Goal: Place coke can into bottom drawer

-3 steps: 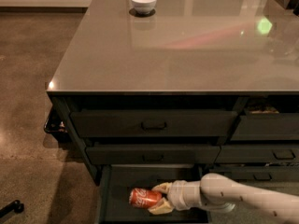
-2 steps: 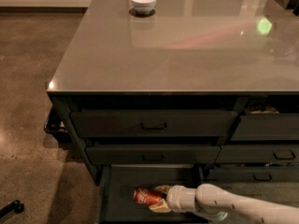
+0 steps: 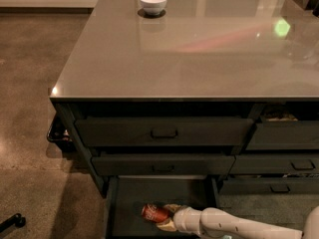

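The robot's gripper needs to release the coke can near the middle of the open bottom drawer's dark bottom (image 3: 172, 214).
The coke can (image 3: 154, 213), red with white script, lies on its side low inside the open bottom drawer (image 3: 130, 199), near the drawer's middle front. My gripper (image 3: 167, 217) reaches in from the lower right on a white arm. Its tan fingers (image 3: 172, 209) close around the can's right end, so the gripper is shut on the can. The drawer is pulled out below the two handled drawers of the dark cabinet. I cannot tell whether the can rests on the drawer floor or hangs just above it.
A white bowl (image 3: 153, 2) stands at the far left of the grey cabinet top (image 3: 199, 59). Two closed handled drawers (image 3: 164, 132) sit above the open one. Narrower drawers (image 3: 291, 164) are on the right. Bare concrete floor (image 3: 30, 108) lies to the left.
My gripper has moved lower into the bottom drawer with the can, and the arm has sunk toward the frame's lower edge. The can stays in the fingers.
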You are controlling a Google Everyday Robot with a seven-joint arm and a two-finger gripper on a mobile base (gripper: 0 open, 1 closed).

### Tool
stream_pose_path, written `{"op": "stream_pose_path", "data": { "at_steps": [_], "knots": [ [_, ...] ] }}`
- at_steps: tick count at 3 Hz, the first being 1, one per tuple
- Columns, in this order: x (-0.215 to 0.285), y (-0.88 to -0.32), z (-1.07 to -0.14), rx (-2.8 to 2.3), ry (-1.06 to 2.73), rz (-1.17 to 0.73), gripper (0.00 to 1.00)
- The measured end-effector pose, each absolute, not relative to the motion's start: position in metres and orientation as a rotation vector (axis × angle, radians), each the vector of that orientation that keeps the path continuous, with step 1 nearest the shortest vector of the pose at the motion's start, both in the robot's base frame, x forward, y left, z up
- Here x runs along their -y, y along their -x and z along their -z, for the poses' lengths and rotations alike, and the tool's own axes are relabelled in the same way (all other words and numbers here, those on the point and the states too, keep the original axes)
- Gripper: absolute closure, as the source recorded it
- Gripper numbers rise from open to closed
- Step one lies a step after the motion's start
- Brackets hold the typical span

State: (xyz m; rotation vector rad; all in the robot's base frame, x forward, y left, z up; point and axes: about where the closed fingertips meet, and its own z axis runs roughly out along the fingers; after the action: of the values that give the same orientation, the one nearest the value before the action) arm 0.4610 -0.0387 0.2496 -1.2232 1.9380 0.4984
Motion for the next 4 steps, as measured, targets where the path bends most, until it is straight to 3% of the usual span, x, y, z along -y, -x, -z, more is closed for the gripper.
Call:
{"op": "stream_pose_path", "data": {
  "at_steps": [2, 4],
  "knots": [
    [0.114, -0.501, -0.203, -1.991, 1.197, -0.498, 1.00],
    [0.131, -0.497, -0.118, -2.057, 1.244, -0.759, 1.00]
  ]
}}
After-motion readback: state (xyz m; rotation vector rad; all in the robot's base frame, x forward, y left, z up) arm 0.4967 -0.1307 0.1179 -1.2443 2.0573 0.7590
